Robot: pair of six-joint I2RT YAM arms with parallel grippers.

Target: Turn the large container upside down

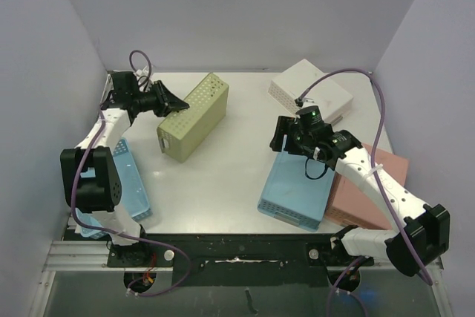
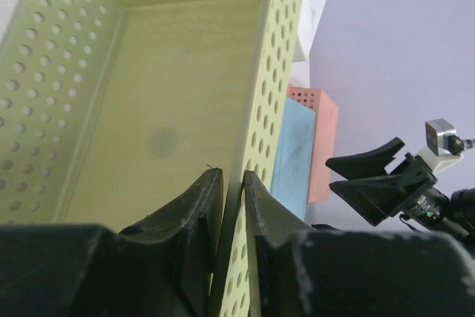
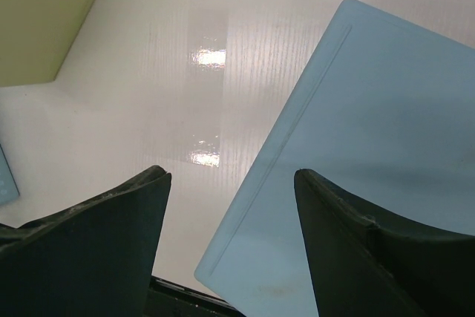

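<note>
I need to have my left gripper release the large container on the table (image 1: 210, 122) toward the back wall, in between the light blue containers.
The large container (image 1: 194, 115) is a pale green perforated bin. It lies on its side at the back left of the table, with its opening turned toward the left arm. My left gripper (image 1: 177, 103) is shut on its long side wall at the rim. In the left wrist view the fingers (image 2: 200, 206) sit one inside and one outside that wall, and the bin's inside (image 2: 148, 109) fills the left part of the frame. My right gripper (image 1: 282, 137) hangs open over the far end of an overturned light blue container (image 3: 371, 109), holding nothing.
The light blue container (image 1: 297, 187) lies bottom up at the front right, with a pink one (image 1: 375, 183) beside it. A white container (image 1: 312, 90) stands at the back right. Another light blue container (image 1: 126, 176) lies by the left arm's base. Walls close in three sides.
</note>
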